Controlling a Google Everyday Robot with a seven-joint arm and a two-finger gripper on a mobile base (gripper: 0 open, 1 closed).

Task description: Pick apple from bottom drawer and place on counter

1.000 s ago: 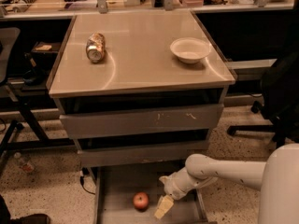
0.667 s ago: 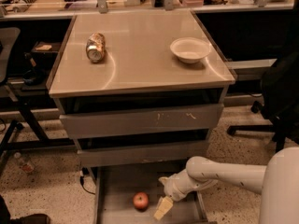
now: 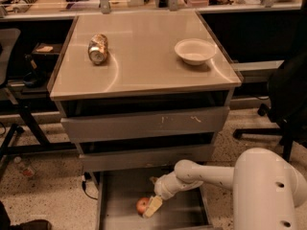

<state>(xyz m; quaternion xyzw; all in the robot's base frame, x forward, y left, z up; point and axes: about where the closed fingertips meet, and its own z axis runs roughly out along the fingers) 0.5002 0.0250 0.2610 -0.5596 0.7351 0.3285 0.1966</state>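
Note:
My gripper needs to grasp the apple's sides [image 3: 143, 206] at the open bottom drawer's bottom.
The apple [image 3: 142, 205] is small and red-orange and lies on the grey floor of the open bottom drawer [image 3: 182, 210], left of its middle. My gripper [image 3: 152, 206] reaches down into the drawer from the right on a white arm. Its pale fingertip [image 3: 154, 207] is right beside the apple's right side, seemingly touching it. The other finger is hidden. The counter [image 3: 144, 56] is the glossy beige top of the cabinet above.
A crushed metal can [image 3: 98, 48] lies on the counter's left and a white bowl [image 3: 194, 51] on its right. Two upper drawers [image 3: 144, 123] are shut. A black office chair [image 3: 288, 99] stands at the right, a desk frame [image 3: 19, 114] at the left.
The gripper has moved left inside the drawer, closing the gap to the apple. The apple has not moved.

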